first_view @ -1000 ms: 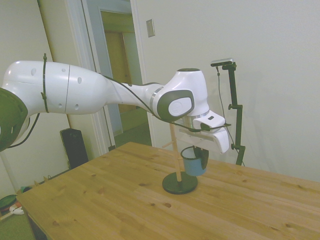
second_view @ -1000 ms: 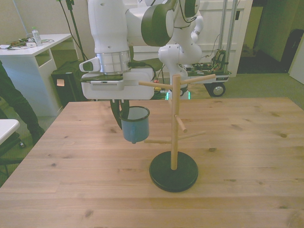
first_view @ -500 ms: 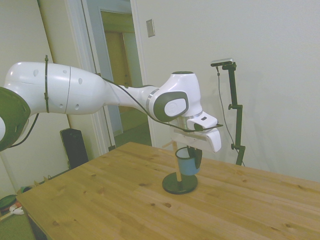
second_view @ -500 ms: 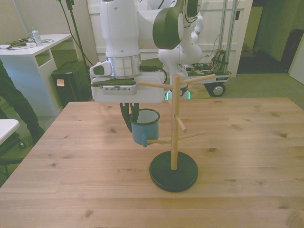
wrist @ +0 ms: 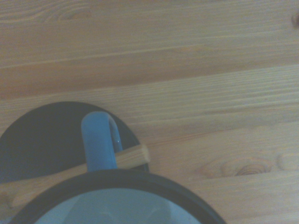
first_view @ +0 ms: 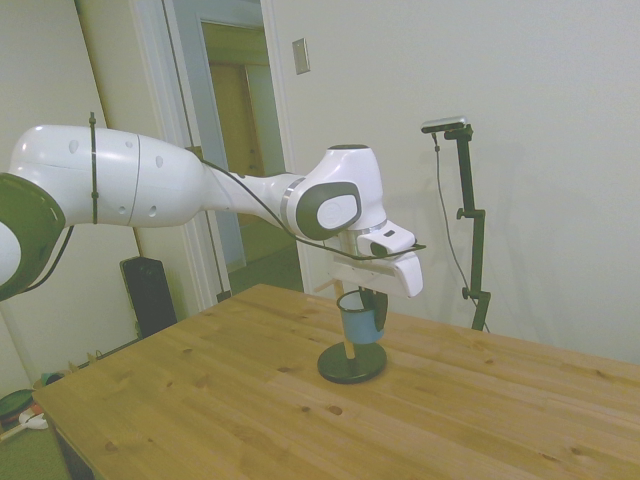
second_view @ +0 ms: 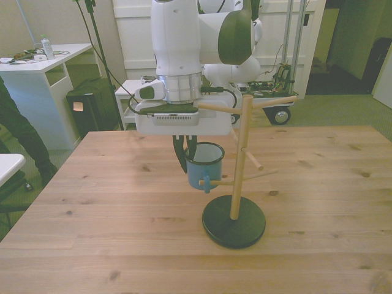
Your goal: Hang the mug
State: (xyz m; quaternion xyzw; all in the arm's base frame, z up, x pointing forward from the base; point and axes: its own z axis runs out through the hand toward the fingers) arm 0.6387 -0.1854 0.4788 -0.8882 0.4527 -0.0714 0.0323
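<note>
Next, my gripper releases the blue mug on the low peg [first_view: 347,330] [wrist: 56,174] above the black round base.
The blue mug [second_view: 204,166] hangs upright from my gripper [second_view: 188,152], which is shut on its rim on the side toward the front view's left. The wooden peg stand [second_view: 239,160] rises from a black round base [second_view: 234,222] just to the front view's right of the mug, and its post leans a little. The mug's loop handle [wrist: 99,143] sits over the tip of the low peg [wrist: 134,156]. In the side view the mug [first_view: 362,320] hides most of the post, and the gripper [first_view: 374,300] sits at its rim above the base [first_view: 352,366].
The wooden table [second_view: 92,202] spreads wide on both sides of the stand. A person's dark trouser leg [second_view: 13,125] shows at the front view's left edge beside a white desk [second_view: 37,64]. Upper pegs [second_view: 269,101] stick out near the gripper's body.
My gripper carried the mug toward the front view's right, and the handle slid onto the low peg. The stand shifted the same way, and its post now leans.
</note>
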